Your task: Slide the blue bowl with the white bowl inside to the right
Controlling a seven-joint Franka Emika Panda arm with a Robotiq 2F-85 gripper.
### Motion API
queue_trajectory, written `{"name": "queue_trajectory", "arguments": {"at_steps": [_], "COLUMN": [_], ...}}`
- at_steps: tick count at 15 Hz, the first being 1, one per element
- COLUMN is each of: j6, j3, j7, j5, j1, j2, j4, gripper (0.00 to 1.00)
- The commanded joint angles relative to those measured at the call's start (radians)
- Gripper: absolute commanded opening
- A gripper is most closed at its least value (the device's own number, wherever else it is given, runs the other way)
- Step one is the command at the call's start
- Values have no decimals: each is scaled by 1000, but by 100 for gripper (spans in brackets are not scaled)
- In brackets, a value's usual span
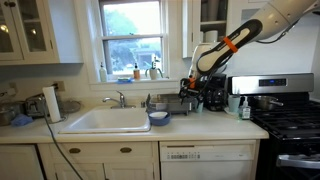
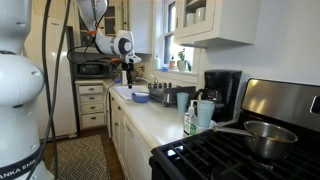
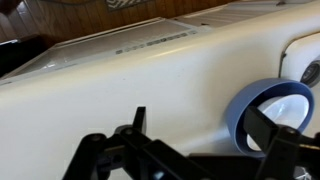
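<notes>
Next, my gripper should go to the blue bowl's rim (image 1: pixel 168 114) (image 3: pixel 233 122) on the side facing the stove, away from the sink, and close there.
The blue bowl (image 1: pixel 158 118) sits on the white counter just right of the sink and shows in both exterior views (image 2: pixel 141 97). In the wrist view the blue bowl (image 3: pixel 250 100) is at the right edge, with the white bowl (image 3: pixel 292 108) nested inside it as a pale interior. My gripper (image 3: pixel 200 128) is open and empty, and its right finger overlaps the bowl's near rim in the picture. In both exterior views my gripper (image 1: pixel 188 93) (image 2: pixel 127 72) hangs above the counter, higher than the bowl and apart from it.
A white sink (image 1: pixel 105 121) with a faucet (image 1: pixel 118 98) lies beside the bowl. A black coffee maker (image 1: pixel 213 92) and a soap bottle (image 1: pixel 243 107) stand on the counter. A stove (image 1: pixel 290 112) carries a pot (image 2: pixel 262 135). A paper towel roll (image 1: pixel 52 103) stands by the sink's far side.
</notes>
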Motion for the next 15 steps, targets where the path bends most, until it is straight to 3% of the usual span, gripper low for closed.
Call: {"name": "queue_trajectory", "arguments": {"at_steps": [1, 10, 15], "j6": [38, 95, 106], "j3": [-45, -43, -69], "j7": [-10, -41, -55], "j5": [24, 71, 102], "j1": [50, 55, 67], "j2": [29, 109, 262], "j4": [18, 85, 223], "gripper": [100, 100, 100]}}
